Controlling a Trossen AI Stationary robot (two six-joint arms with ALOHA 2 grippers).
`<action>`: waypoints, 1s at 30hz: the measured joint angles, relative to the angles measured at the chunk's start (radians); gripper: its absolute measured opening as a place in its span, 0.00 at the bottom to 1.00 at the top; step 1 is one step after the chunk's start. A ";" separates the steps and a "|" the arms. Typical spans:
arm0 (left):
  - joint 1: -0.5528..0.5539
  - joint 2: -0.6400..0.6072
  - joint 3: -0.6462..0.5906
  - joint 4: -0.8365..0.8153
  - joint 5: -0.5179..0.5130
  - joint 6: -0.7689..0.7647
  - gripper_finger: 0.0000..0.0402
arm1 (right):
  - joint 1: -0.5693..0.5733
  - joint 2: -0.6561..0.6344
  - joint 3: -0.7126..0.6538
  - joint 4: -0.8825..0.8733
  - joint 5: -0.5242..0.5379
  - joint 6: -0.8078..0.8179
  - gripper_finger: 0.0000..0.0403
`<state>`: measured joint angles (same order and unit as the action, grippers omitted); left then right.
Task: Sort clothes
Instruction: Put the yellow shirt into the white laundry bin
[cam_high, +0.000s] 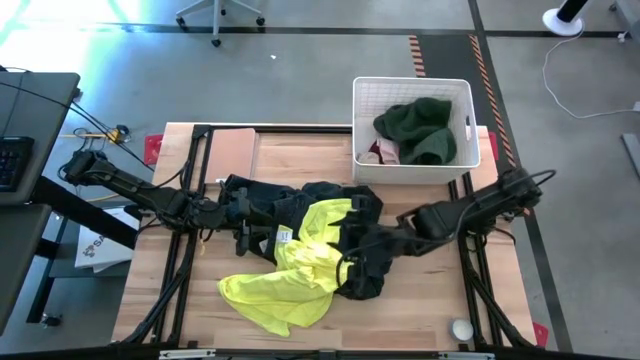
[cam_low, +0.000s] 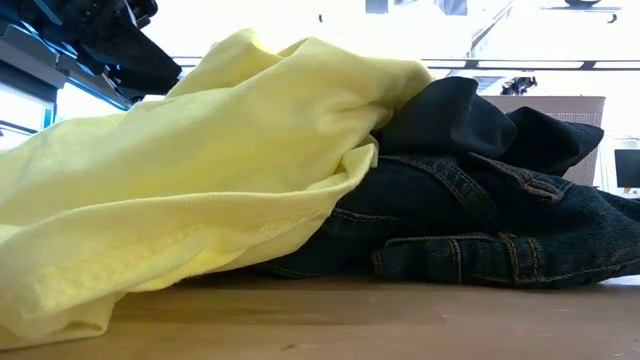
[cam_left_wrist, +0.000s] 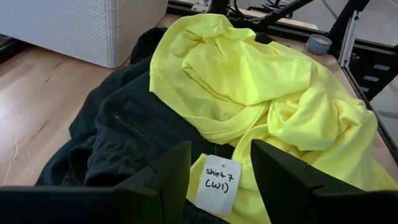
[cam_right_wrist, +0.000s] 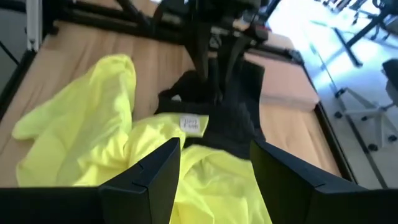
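Next, my right gripper moves to the neon yellow garment (cam_high: 296, 250) (cam_left_wrist: 264, 158) and takes hold of it by the folds in its middle, away from its white tag.
A neon yellow garment (cam_high: 290, 275) lies crumpled on the table's near middle, partly over a pile of black and dark denim clothes (cam_high: 300, 200). In the low view the yellow cloth (cam_low: 200, 170) drapes over dark jeans (cam_low: 480, 235). A dark green garment (cam_high: 420, 128) lies in the white basket (cam_high: 362, 130), with pale pink and maroon cloth (cam_high: 385, 152) beside it. My left gripper (cam_high: 250, 238) is open at the pile's left edge, its fingers on either side of a white tag (cam_left_wrist: 217, 183). My right gripper (cam_high: 350, 268) is open just over the yellow garment (cam_right_wrist: 93, 118) at the pile's right side.
The white basket stands at the table's far right and also shows in the left wrist view (cam_left_wrist: 74, 28). A small white-grey round thing with a flat top (cam_high: 461, 328) lies near the table's near right corner. A brown board (cam_high: 232, 150) lies at the far left. Bare wood shows at the near left.
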<state>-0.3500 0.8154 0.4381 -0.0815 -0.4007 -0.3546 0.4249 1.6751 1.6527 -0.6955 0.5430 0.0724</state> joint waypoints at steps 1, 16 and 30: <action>0.000 0.000 0.000 0.000 0.000 0.000 0.41 | 0.003 0.003 0.000 -0.011 -0.001 0.010 0.48; 0.000 0.000 0.000 0.014 -0.002 -0.018 0.41 | 0.039 -0.027 -0.284 -0.170 0.115 0.374 0.48; 0.003 0.000 0.000 0.089 -0.034 0.018 0.41 | -0.110 -0.025 -0.487 0.545 -0.276 0.242 0.58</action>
<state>-0.3473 0.8150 0.4377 0.0073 -0.4351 -0.3370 0.3153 1.6505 1.1660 -0.1500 0.2666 0.3147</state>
